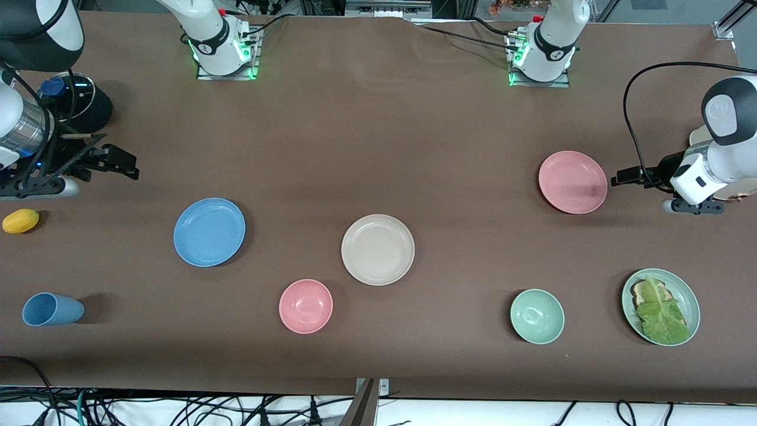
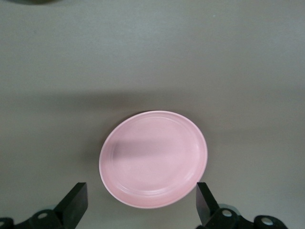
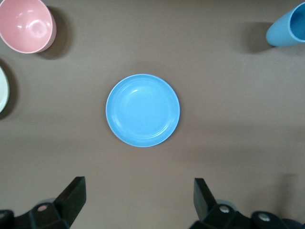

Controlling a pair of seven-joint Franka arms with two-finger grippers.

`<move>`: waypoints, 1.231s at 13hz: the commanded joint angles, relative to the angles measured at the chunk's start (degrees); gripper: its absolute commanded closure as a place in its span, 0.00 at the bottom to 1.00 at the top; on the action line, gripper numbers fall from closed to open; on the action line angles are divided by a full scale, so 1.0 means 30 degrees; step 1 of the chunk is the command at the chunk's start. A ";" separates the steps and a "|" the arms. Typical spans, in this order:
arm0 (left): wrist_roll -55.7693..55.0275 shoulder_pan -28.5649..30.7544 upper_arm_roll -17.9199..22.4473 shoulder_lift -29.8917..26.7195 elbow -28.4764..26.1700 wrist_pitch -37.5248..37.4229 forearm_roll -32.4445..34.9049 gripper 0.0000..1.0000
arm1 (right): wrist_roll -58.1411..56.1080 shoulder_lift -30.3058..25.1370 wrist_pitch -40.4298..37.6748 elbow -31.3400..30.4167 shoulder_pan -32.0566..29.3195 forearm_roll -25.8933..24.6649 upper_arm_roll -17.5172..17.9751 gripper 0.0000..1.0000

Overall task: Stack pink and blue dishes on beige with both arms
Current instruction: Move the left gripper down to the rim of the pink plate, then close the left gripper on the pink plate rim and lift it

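The robot's left gripper needs to close on the pink plate's rim (image 1: 605, 187) (image 2: 100, 171), at the side that points away from the beige plate.
The pink plate (image 1: 572, 181) lies toward the left arm's end of the table, and its rim nearest the gripper sits between the fingertips in the left wrist view (image 2: 153, 159). My left gripper (image 1: 626, 176) hovers open just beside it (image 2: 140, 193), holding nothing. The light blue plate (image 1: 209, 232) lies toward the right arm's end and shows whole in the right wrist view (image 3: 142, 110). My right gripper (image 1: 126, 165) hangs open and empty (image 3: 138, 187), above the table and apart from that plate. The beige plate (image 1: 378, 249) sits bare near the table's middle.
A pink bowl (image 1: 306, 306) and a green bowl (image 1: 537, 316) stand nearer the front camera than the beige plate. A green plate with toast and lettuce (image 1: 660, 306), a blue cup (image 1: 52, 309) on its side and a lemon (image 1: 20, 220) lie near the table's ends.
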 commanded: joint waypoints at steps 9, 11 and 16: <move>0.5420 0.2047 -0.0069 0.2525 -0.1835 0.4365 -0.2780 0.00 | 0.0422 -0.0527 0.1400 -0.0227 0.0096 -0.0127 0.0845 0.00; 0.5449 0.1930 -0.0069 0.2437 -0.2774 0.5627 -0.2867 0.00 | 0.0774 -0.0643 0.1166 -0.0049 0.0096 -0.0127 0.1110 0.00; 0.5740 0.1841 -0.0069 0.2407 -0.3655 0.6421 -0.3599 0.00 | 0.0717 -0.0703 -0.0241 -0.0223 0.0096 -0.0098 0.1024 0.00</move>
